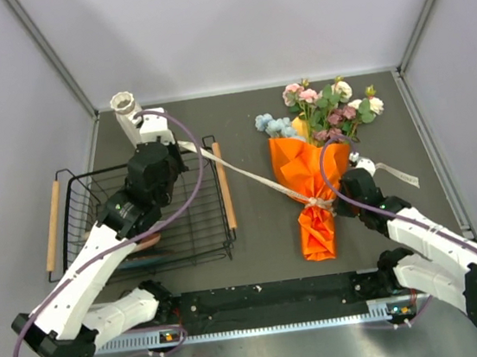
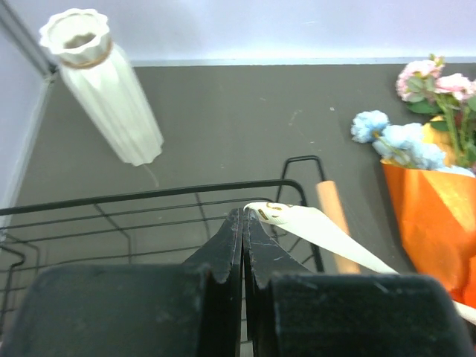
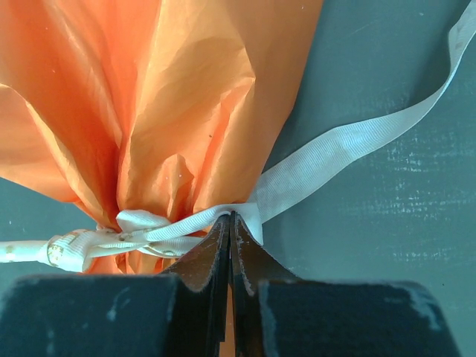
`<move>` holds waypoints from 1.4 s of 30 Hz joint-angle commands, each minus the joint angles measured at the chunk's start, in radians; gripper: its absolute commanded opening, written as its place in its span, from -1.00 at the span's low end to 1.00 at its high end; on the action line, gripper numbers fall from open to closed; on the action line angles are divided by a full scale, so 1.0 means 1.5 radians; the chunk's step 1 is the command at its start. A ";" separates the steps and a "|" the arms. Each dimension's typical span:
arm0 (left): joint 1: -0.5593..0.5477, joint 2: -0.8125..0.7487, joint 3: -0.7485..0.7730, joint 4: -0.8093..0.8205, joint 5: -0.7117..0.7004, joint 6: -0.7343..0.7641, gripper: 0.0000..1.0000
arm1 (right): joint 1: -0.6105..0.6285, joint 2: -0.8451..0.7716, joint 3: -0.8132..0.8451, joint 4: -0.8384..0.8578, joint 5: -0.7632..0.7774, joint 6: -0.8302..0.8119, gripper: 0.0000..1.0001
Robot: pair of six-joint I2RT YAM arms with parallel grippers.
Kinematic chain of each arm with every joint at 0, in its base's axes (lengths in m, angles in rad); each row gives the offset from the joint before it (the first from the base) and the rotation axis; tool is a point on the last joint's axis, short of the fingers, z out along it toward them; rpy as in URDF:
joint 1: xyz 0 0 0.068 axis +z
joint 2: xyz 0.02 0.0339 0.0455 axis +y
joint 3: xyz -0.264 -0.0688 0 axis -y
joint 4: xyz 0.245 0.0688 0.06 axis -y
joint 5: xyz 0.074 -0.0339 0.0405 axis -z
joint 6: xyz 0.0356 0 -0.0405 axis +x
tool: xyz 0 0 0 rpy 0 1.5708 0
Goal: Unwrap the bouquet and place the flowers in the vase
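Observation:
The knot still cinches the orange wrap with the ribbon tail pulled taut, so my right gripper should open and take the ribbon closer to the knot's middle (image 3: 137, 236).
The bouquet lies flat on the dark table, its orange wrap (image 1: 308, 179) narrowing to a cream ribbon knot (image 3: 134, 227). The flowers (image 1: 330, 106) stick out of the far end: pink and cream roses and a pale blue cluster (image 2: 394, 137). My left gripper (image 2: 244, 214) is shut on one ribbon end (image 2: 320, 230), and that tail stretches taut from the knot across to the rack. My right gripper (image 3: 229, 217) is shut on the ribbon (image 3: 342, 145) right at the knot, beside the wrap's neck. The white ribbed vase (image 1: 125, 105) stands upright at the back left.
A black wire dish rack (image 1: 77, 207) with wooden handles (image 1: 224, 185) fills the left side, under my left arm. Grey walls close in the table on three sides. The second ribbon tail (image 1: 394, 172) lies loose to the right of the bouquet.

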 commanded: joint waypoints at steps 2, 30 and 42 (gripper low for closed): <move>0.049 -0.037 0.005 -0.026 -0.078 0.026 -1.00 | -0.009 -0.004 0.009 -0.011 0.024 0.002 -1.00; 0.081 0.018 0.116 -0.094 0.492 0.028 -0.04 | -0.009 -0.090 0.029 -0.058 -0.348 -0.061 -0.68; 0.009 0.101 0.044 0.089 0.742 -0.139 0.01 | -0.009 -0.155 0.123 -0.148 -0.300 -0.045 -0.10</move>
